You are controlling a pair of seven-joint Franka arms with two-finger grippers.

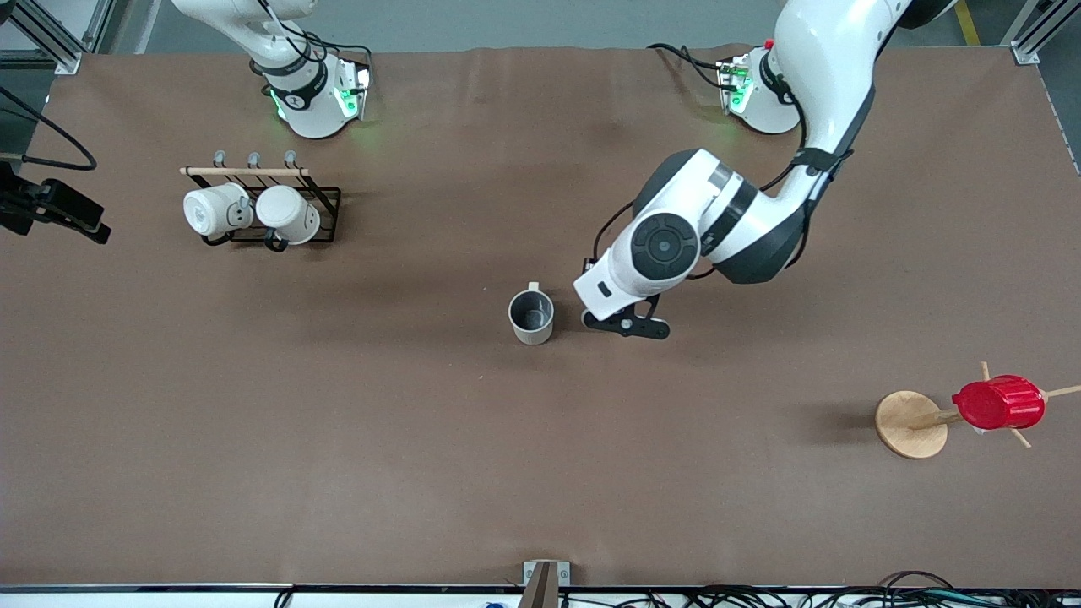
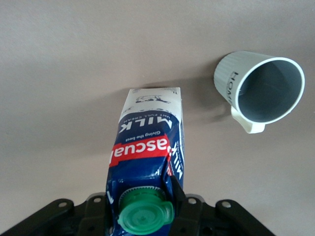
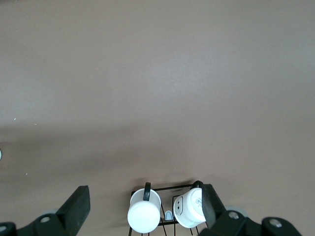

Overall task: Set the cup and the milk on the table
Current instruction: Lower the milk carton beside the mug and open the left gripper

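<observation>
Next, I set the milk, now held low beside the cup, down with my left gripper on the brown table (image 1: 595, 344) (image 2: 171, 65), close beside the pale grey cup.
The pale grey cup (image 1: 531, 317) stands upright on the brown table (image 1: 338, 439) near its middle; it also shows in the left wrist view (image 2: 261, 88). My left gripper (image 1: 627, 325) is low over the table right beside the cup, toward the left arm's end. In the left wrist view the left gripper (image 2: 142, 196) is shut on the blue and white milk (image 2: 147, 147) just below its green cap. The carton's base is at or just above the table; I cannot tell which. The milk is hidden under the hand in the front view. My right gripper (image 3: 143, 204) is open and empty, high over the mug rack.
A black wire rack (image 1: 325, 211) holding two white mugs (image 1: 253, 211) stands near the right arm's base. A wooden stand (image 1: 910, 424) carrying a red ribbed cup (image 1: 998, 403) is at the left arm's end, nearer the front camera. Black gear (image 1: 51, 211) sits at the right arm's end.
</observation>
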